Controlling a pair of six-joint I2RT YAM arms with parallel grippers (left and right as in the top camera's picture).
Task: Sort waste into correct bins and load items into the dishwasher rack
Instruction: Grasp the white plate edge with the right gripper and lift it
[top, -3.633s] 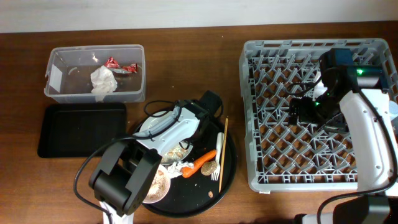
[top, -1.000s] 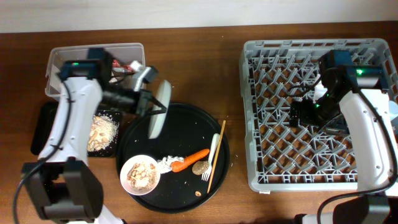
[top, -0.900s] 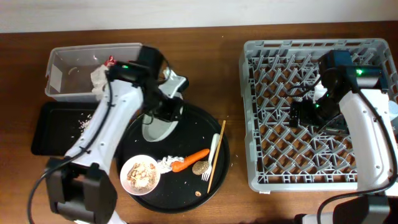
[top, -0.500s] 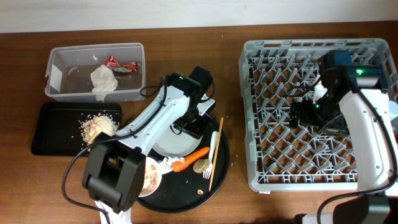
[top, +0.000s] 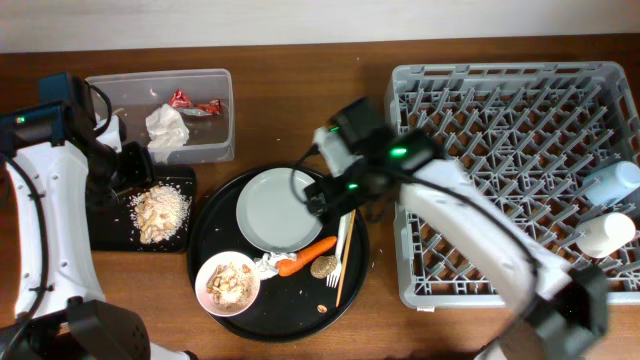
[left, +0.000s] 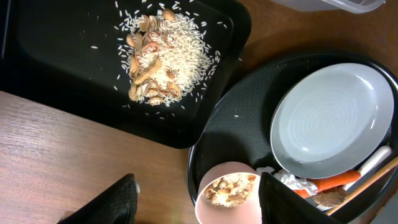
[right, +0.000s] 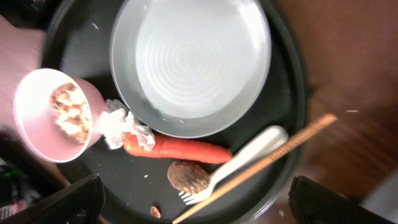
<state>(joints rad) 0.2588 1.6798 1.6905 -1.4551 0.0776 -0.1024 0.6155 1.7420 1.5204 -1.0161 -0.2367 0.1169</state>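
Observation:
My right gripper will grip the white plate's rim (top: 321, 208) (right: 254, 104) near the fork's handle, on the side facing the grey rack.
The white plate (top: 278, 208) lies empty on the round black tray, also in the left wrist view (left: 333, 121) and right wrist view (right: 198, 56). The pinkish bowl (top: 228, 283) holds scraps. A carrot piece (top: 312, 256), a tissue (top: 268, 264), a white fork (top: 341, 250) and a chopstick (top: 347, 252) lie beside the plate. Beige scraps (top: 158, 208) sit in the shallow black tray (top: 100, 228). My left gripper (top: 128, 165) is open and empty above that tray; its view shows the bowl (left: 227, 198) between the fingers (left: 199, 205). My right gripper (top: 335, 193) is open over the fork (right: 236, 165).
The clear tub (top: 218, 130) holds a tissue (top: 165, 128) and a red wrapper (top: 195, 103). The grey rack (top: 500, 180) holds a light blue cup (top: 610, 184) and a white cup (top: 605, 236) at its right side. A brown round food piece (right: 186, 176) lies by the fork.
My left arm left the plate on the round tray and drew back left over the shallow black tray. My right arm moved from the rack to above the round tray.

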